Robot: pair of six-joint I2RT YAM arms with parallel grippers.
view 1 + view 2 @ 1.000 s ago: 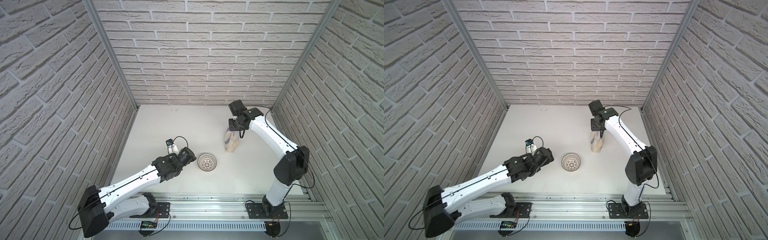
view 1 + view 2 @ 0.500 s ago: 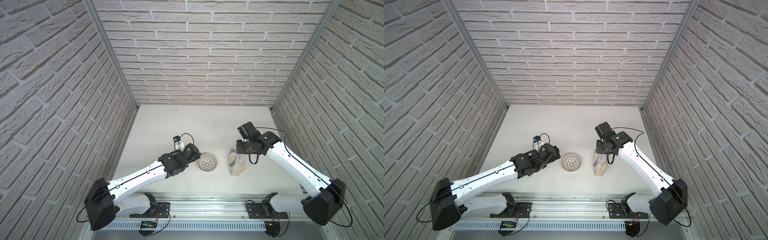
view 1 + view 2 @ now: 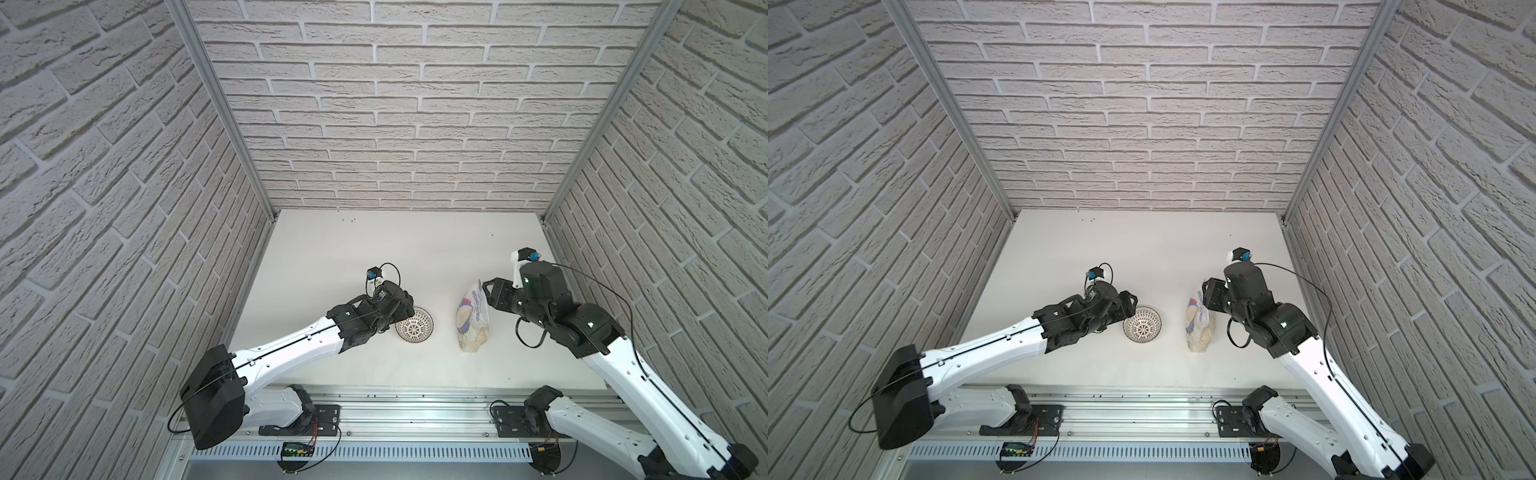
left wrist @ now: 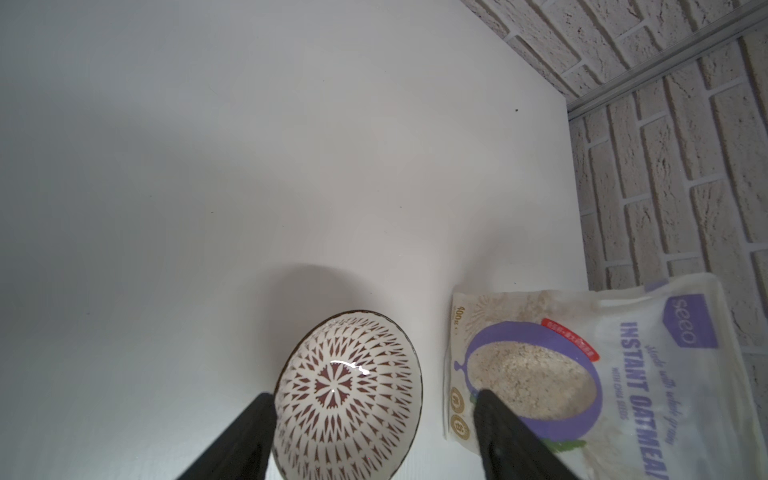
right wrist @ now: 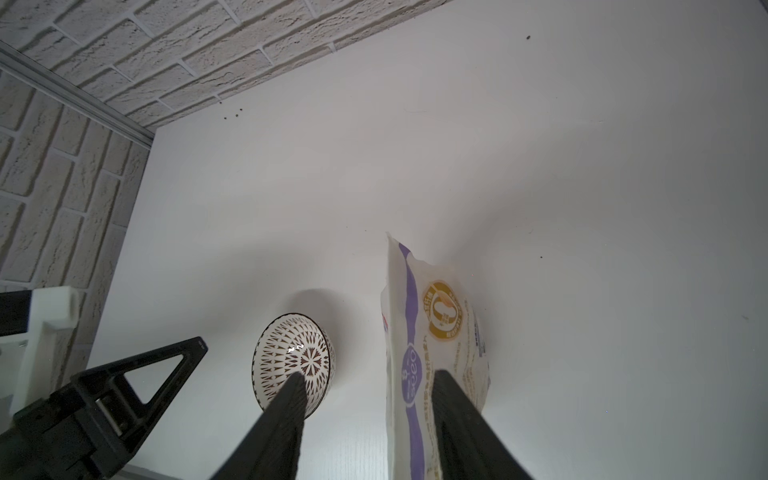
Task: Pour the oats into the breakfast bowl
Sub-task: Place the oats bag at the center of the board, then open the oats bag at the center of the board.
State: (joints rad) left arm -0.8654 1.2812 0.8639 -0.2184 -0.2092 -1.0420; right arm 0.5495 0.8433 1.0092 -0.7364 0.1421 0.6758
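I need to pinch the near panel's edge (image 5: 410, 372) with my right gripper while my left gripper comes to the opposite panel before pouring, because the bag's opening lies shut.
The breakfast bowl (image 3: 414, 329) (image 3: 1142, 324), white with a dark lattice inside, sits at the table's front middle. To its right the bag of oats (image 3: 471, 322) (image 3: 1200, 324) stands upright on the table. My left gripper (image 4: 372, 395) is open and straddles the bowl (image 4: 349, 395): one finger is at its rim, the other is clear of it, in front of the bag (image 4: 540, 374). My right gripper (image 5: 370, 375) is open at the bag's top (image 5: 436, 332). One of its fingers overlaps the bag and nothing is pinched. The bowl (image 5: 293, 357) holds no oats.
Brick walls close in the table on the left, back and right. An aluminium rail (image 3: 415, 409) with both arm bases runs along the front edge. A few dark specks (image 3: 348, 219) lie near the back wall. The left gripper's black frame (image 5: 124, 395) shows beside the bowl.
The right arm carried the bag from the back of the table to beside the bowl, then its jaws opened. The left gripper moved up to the bowl and narrowed a little.
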